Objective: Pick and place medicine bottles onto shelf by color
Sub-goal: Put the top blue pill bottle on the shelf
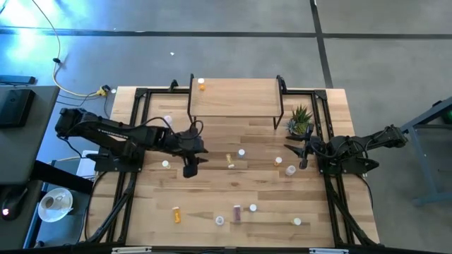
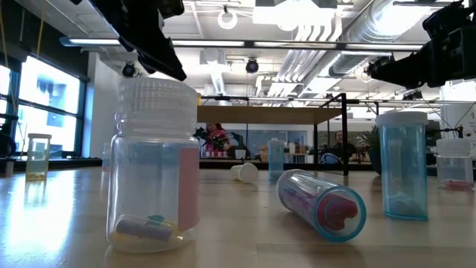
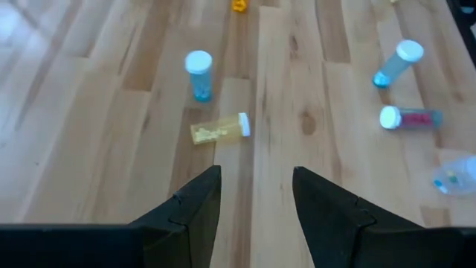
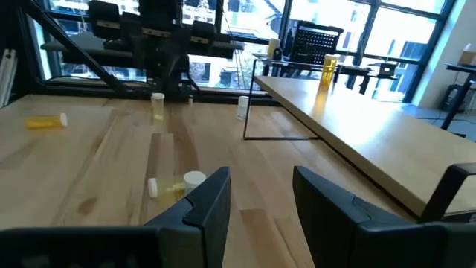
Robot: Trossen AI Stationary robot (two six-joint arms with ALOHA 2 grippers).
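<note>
The fingers of my right gripper should close on the upright bluish bottle (image 1: 241,153) (image 4: 194,183), around its white cap, next to the lying orange bottle near the middle of the table.
The shelf (image 1: 233,97) stands at the table's far middle with one orange bottle (image 1: 202,85) on its far left corner; both also show in the right wrist view, the shelf (image 4: 349,141) and the bottle (image 4: 328,72). Several medicine bottles stand or lie scattered on the table. Among them are a lying orange one (image 1: 230,160), which also shows in the left wrist view (image 3: 218,129), and an upright bluish one (image 3: 198,74). My left gripper (image 1: 200,149) hovers open and empty left of the table's middle (image 3: 256,201). My right gripper (image 1: 293,149) is open and empty (image 4: 260,197) near the plant.
A small green potted plant (image 1: 300,121) stands beside the shelf's right legs. More bottles lie along the near edge: an orange one (image 1: 176,214), a purple one (image 1: 237,213) and white-capped ones (image 1: 297,221). Black frame rails (image 1: 127,183) run along both table sides.
</note>
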